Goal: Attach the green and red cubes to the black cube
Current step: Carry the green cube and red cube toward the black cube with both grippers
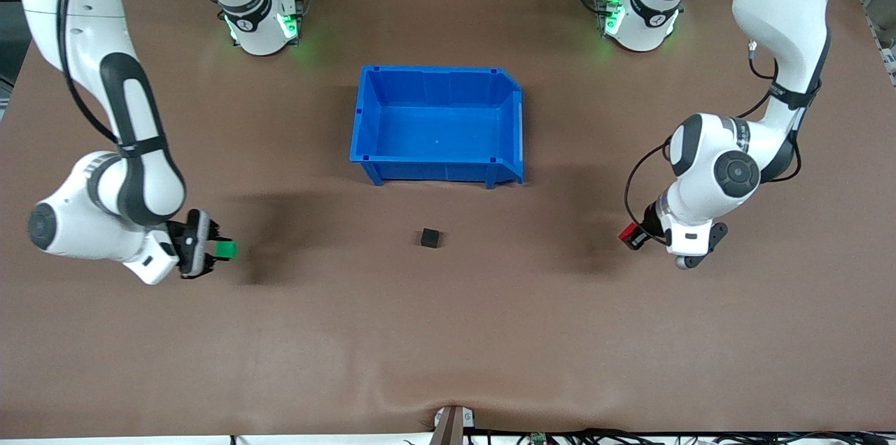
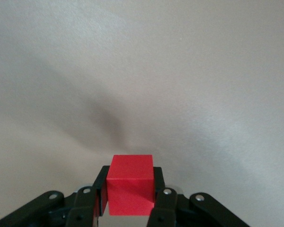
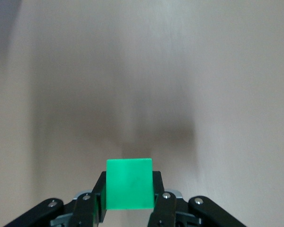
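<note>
The green cube, now held above the table, will go down from my right gripper on the table (image 1: 414, 234) against the black cube's near side, the one facing that gripper.
The black cube (image 1: 430, 238) sits alone on the brown table, nearer to the front camera than the blue bin. My right gripper (image 1: 218, 250) is shut on the green cube (image 1: 226, 250) and holds it above the table toward the right arm's end. The green cube (image 3: 129, 183) shows between the fingers in the right wrist view. My left gripper (image 1: 632, 235) is shut on the red cube (image 1: 628, 233) above the table toward the left arm's end. The red cube (image 2: 130, 185) shows between the fingers in the left wrist view.
An open blue bin (image 1: 439, 124) stands near the table's middle, farther from the front camera than the black cube, with nothing in it. Bare brown table lies between each gripper and the black cube.
</note>
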### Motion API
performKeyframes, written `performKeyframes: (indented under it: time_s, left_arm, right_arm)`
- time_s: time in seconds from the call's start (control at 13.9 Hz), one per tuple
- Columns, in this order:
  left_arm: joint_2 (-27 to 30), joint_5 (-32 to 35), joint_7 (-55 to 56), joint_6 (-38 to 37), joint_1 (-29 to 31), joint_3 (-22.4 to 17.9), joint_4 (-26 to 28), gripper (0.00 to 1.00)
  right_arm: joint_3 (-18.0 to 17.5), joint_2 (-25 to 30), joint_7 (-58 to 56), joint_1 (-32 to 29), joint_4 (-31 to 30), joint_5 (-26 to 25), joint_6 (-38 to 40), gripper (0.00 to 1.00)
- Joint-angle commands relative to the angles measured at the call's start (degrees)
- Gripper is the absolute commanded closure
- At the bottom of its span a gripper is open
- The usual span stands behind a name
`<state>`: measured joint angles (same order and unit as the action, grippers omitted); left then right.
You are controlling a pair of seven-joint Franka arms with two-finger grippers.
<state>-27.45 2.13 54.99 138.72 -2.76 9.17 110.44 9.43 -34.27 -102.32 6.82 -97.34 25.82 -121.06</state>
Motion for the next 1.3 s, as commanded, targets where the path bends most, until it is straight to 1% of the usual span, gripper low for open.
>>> performKeyframes:
  time_s: [0.0,0.22,0.36,0.5,0.58,0.65,0.79,0.87,1.01,1.23]
  left_arm:
    - [-4.36,0.42,7.29,-5.90,-3.12,-0.12,-8.82,1.00]
    - [-8.05,-0.11,16.08,-8.54,-6.63,-0.12,-15.58,1.00]
    - [-11.04,-2.21,23.02,-9.51,-11.54,-0.20,-20.68,1.00]
    - [-13.15,-3.62,30.49,-9.52,-14.81,-0.20,-23.51,1.00]
    - [-13.86,-4.32,33.05,-9.52,-15.86,-0.20,-24.30,1.00]
    - [-14.91,-5.03,35.86,-9.43,-17.18,-0.20,-25.79,1.00]
    - [-18.24,-5.30,46.64,-8.82,-21.39,-0.90,-29.65,1.00]
    - [-19.91,-5.12,50.44,-8.81,-22.54,-0.91,-32.02,1.00]
    - [-20.89,-5.21,53.89,-8.47,-23.78,-0.91,-33.10,1.00]
    - [-22.73,-5.21,57.85,-2.77,-26.06,-0.91,-33.19,1.00]
  right_arm:
    - [-0.81,0.35,3.60,3.36,-0.74,2.73,0.12,1.00]
    - [-0.81,0.26,7.03,8.19,-1.53,6.95,-0.76,1.00]
    - [-0.81,0.34,10.71,12.06,-2.76,8.10,-3.38,1.00]
    - [-0.81,0.26,13.45,16.36,-3.90,10.03,-6.11,1.00]
    - [-0.81,0.34,14.68,18.65,-4.95,11.87,-7.60,1.00]
    - [-0.81,0.35,15.12,21.11,-6.70,14.32,-11.18,1.00]
    - [-0.90,0.35,15.13,25.85,-10.05,21.16,-17.52,1.00]
    - [-0.90,0.26,15.13,28.05,-10.67,24.25,-19.89,1.00]
    - [-0.81,-0.09,15.13,30.62,-10.59,27.43,-22.37,1.00]
    - [-0.90,-2.81,15.22,32.64,-7.43,29.98,-24.75,1.00]
